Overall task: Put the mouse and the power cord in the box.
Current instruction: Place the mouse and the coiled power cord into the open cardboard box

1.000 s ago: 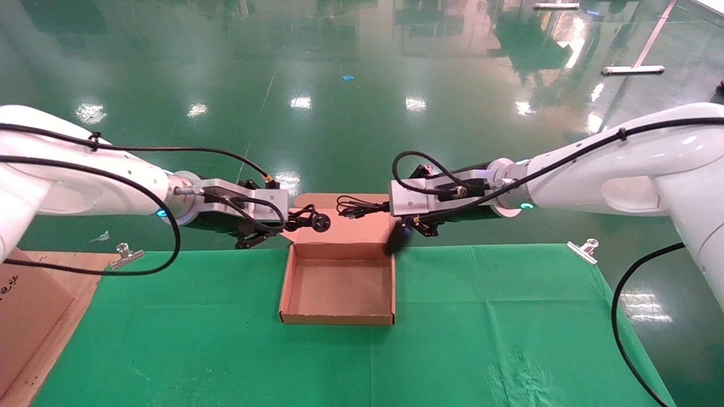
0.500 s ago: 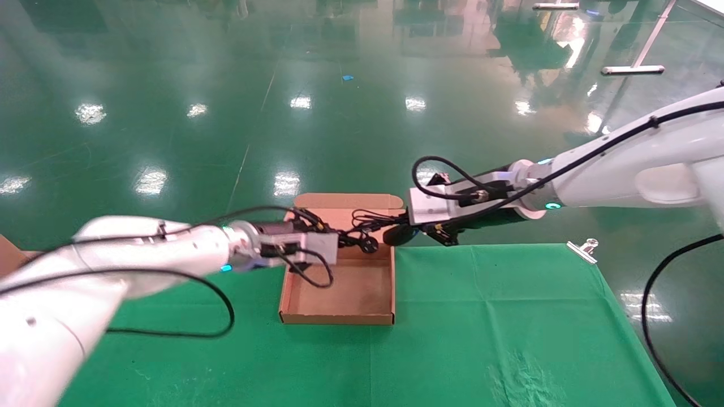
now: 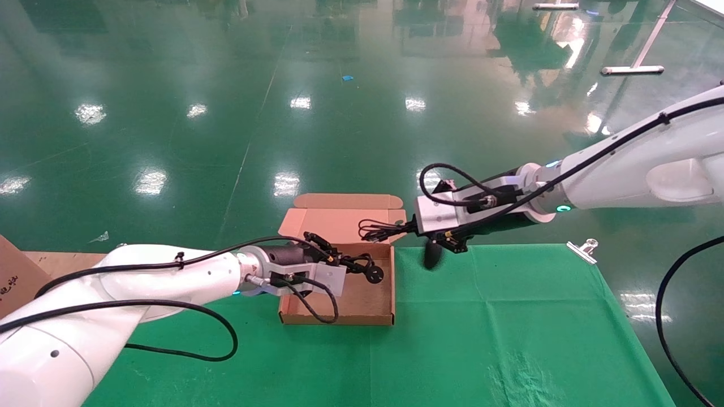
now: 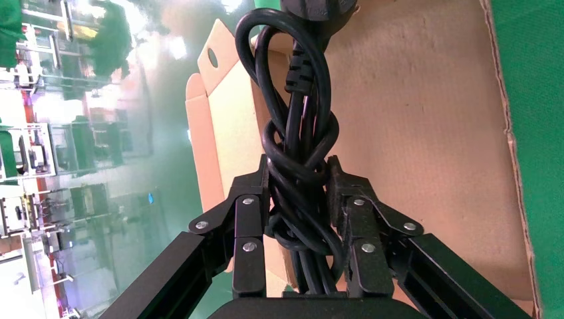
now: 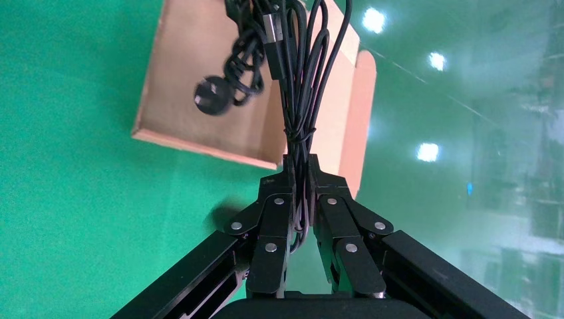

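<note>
My right gripper has the mouse. It will let go of it on the box's bottom close to the box's near side [image 3: 351,294] [image 5: 194,74].
The box [image 3: 362,297] lies open on the green cloth, its lid [image 3: 345,217] folded back at the far side. My left gripper [image 3: 346,263] hangs over the box's inside, shut on the power cord [image 4: 299,143]. The cord's round plug [image 3: 373,275] dangles just above the box floor [image 4: 425,133]. My right gripper [image 3: 414,227] is beyond the box's far right corner, shut on the mouse's bundled thin cable [image 5: 297,86]. The mouse [image 3: 431,255] hangs below it, a dark shape over the cloth outside the right wall. The right wrist view shows the plug [image 5: 211,98] over the box [image 5: 179,60], while the mouse is a dark blur left of the jaws there.
Green cloth [image 3: 481,339] covers the table. A metal clip [image 3: 584,249] pins it at the far right edge. Brown cardboard [image 3: 17,277] lies at the left edge. A black robot cable [image 3: 667,305] loops down at the right. Glossy green floor lies beyond.
My left arm swung in from the left and brought the power cord down over the box's inside. My right gripper shifted right, and the mouse swung out over the cloth.
</note>
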You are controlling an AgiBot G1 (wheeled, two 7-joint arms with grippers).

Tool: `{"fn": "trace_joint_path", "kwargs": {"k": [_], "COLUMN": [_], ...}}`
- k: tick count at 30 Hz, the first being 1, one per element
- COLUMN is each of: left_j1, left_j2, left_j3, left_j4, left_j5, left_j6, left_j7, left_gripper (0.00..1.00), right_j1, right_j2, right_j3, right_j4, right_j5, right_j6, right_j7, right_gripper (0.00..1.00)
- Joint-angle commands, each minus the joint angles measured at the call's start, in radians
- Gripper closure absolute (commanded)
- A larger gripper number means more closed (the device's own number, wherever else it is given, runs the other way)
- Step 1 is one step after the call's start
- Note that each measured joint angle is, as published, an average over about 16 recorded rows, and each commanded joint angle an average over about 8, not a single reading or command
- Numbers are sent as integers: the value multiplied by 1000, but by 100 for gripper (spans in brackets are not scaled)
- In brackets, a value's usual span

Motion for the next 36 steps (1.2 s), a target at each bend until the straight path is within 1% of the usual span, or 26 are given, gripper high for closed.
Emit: {"fn": "trace_joint_path", "kwargs": {"k": [1,11,14,17,20,25,31,36], "left_j1": [-2,-11,-18,-28,-36,-43,-54,-49], "left_j2": [0,-3,-9,-30,-75,-191,-323,-384], "left_j3": [16,77,82,68,38,-23,-67,-81], "left_j4": [0,4,16,41,62,74,82,99], "left_j5": [-13,-76,-103,-145,-199,-295,-357,-376], "left_j6": [-4,-16,-5,28,94,239,358,400], "left_j7": [-2,0,10,29,62,137,206,239], "left_gripper": [0,0,0,0,0,0,0,0], "right_j1": [-3,-16,-29,-49,-75,-119,-162,-180], "right_j2": [-2,-16,-21,-26,-30,-36,-39,-38], "right_j3": [0,-3,-8,-20,-40,-109,-260,-387], "right_j4": [-3,38,73,120,178,296,445,518], "right_j5": [2,20,30,42,60,94,114,136], "right_j6": [-7,-12,-1,18,47,121,240,329], "right_j7": [-5,4,16,36,65,125,193,256], "right_gripper": [100,100,100,100,100,100,100,100]}}
